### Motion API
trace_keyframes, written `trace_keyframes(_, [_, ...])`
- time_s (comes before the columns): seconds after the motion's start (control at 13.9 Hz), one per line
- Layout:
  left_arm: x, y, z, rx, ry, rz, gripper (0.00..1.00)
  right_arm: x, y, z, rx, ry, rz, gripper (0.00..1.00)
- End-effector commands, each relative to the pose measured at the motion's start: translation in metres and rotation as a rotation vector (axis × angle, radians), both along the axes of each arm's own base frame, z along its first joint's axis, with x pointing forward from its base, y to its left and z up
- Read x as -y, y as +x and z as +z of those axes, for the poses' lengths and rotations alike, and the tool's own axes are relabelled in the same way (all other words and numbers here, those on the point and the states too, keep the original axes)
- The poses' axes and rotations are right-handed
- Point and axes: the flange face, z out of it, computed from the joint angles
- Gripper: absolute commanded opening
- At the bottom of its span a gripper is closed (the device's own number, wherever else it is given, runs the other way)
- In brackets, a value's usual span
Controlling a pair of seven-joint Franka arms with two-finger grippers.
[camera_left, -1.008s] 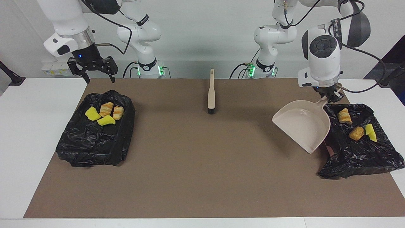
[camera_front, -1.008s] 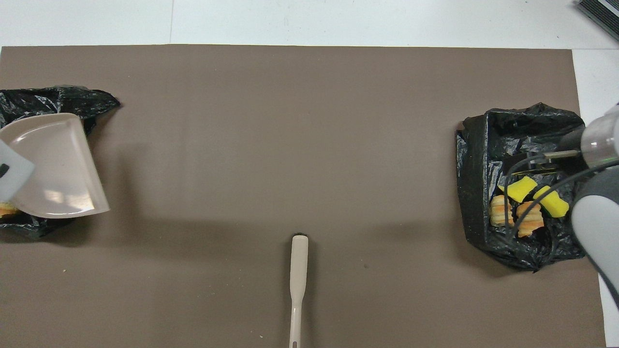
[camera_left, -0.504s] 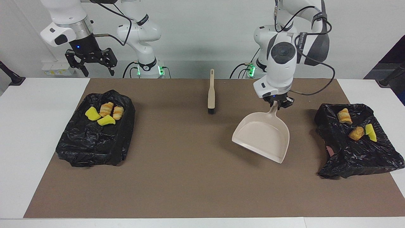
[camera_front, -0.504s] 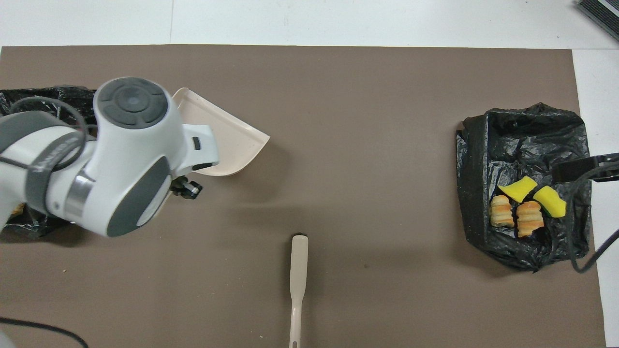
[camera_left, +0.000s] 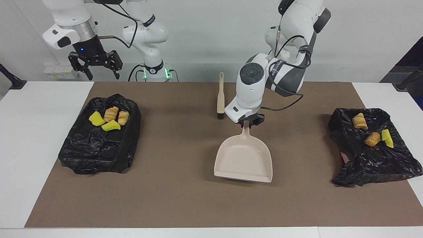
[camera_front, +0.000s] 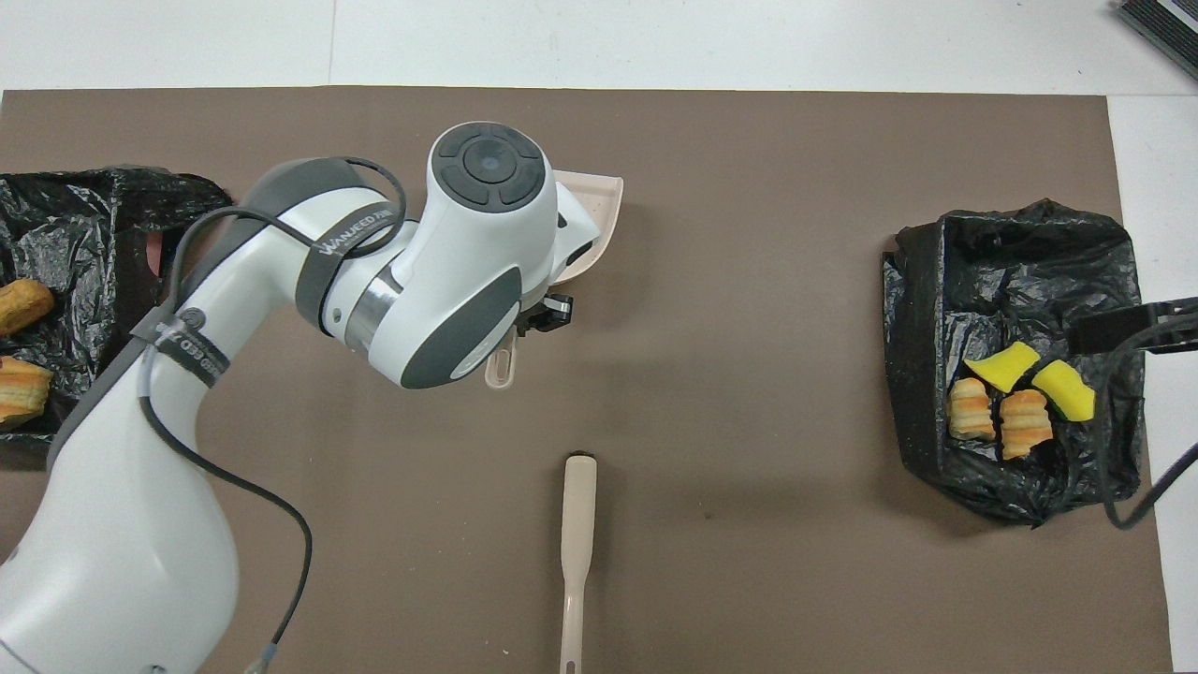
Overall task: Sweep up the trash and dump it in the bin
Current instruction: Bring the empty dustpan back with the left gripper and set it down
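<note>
Next, I lower the beige dustpan, now still held above the mat, and release it from my left gripper on the brown mat (camera_front: 581, 277) just past the brush's bristles, in line with the brush.
My left gripper (camera_left: 246, 123) is shut on the handle of the beige dustpan (camera_left: 244, 162), whose empty tray is held level above the middle of the mat; the arm hides most of the dustpan (camera_front: 599, 201) from above. The trash lies in two black-lined bins. The bin (camera_left: 99, 152) at the right arm's end holds yellow sponge bits (camera_left: 96, 119) and bread chunks (camera_left: 111, 114). The bin (camera_left: 373, 165) at the left arm's end holds bread chunks (camera_left: 359, 121) and a green-yellow sponge piece (camera_left: 387, 138). My right gripper (camera_left: 96, 67) hangs open, high over its bin's near edge.
A beige brush (camera_left: 220, 96) lies on the brown mat (camera_left: 185, 198) near the robots, bristles pointing away from them, close beside the left arm's wrist. The brush (camera_front: 577, 552) shows almost whole from above. White table borders the mat.
The left arm has swung the dustpan from the bin at its end to the middle of the mat and levelled it. The right gripper rose slightly, then stayed put.
</note>
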Motion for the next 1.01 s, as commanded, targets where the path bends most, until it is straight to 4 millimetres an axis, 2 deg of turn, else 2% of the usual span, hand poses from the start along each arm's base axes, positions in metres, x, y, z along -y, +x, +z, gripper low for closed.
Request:
trace_keyframes(0.0, [0.024, 0.0, -0.002, 0.033, -0.014, 0.057, 0.0, 0.003, -0.005, 0.0, -0.016, 0.002, 0.014, 1.0])
trace_keyframes(0.07, [0.03, 0.005, -0.013, 0.045, -0.044, 0.1, 0.0, 0.003, -0.005, 0.0, -0.016, 0.002, 0.014, 1.0])
trace_keyframes(0.22, [0.055, -0.003, -0.033, 0.062, -0.046, 0.117, 0.0, 0.003, -0.005, 0.0, -0.016, 0.002, 0.014, 1.0])
trace_keyframes(0.36, [0.06, 0.0, -0.058, 0.078, -0.022, 0.088, 0.0, 0.004, -0.005, 0.0, -0.016, 0.002, 0.012, 1.0])
trace_keyframes(0.43, [0.069, -0.008, -0.067, 0.077, -0.01, 0.063, 0.0, 0.003, -0.005, 0.0, -0.016, 0.002, 0.014, 1.0])
trace_keyframes(0.58, [0.07, -0.012, -0.069, 0.07, -0.002, 0.059, 0.0, 0.003, -0.005, -0.001, -0.017, 0.002, 0.014, 1.0])
trace_keyframes(0.65, [0.068, -0.01, -0.068, 0.072, -0.007, 0.065, 0.06, 0.003, -0.005, -0.001, -0.017, 0.002, 0.014, 1.0])
trace_keyframes(0.86, [0.066, -0.018, -0.077, 0.055, 0.015, 0.052, 0.83, 0.003, -0.006, 0.0, -0.016, 0.002, 0.014, 1.0])
trace_keyframes(0.94, [0.063, -0.015, -0.075, 0.062, 0.021, 0.042, 0.99, 0.003, -0.005, -0.001, -0.017, 0.002, 0.014, 1.0])
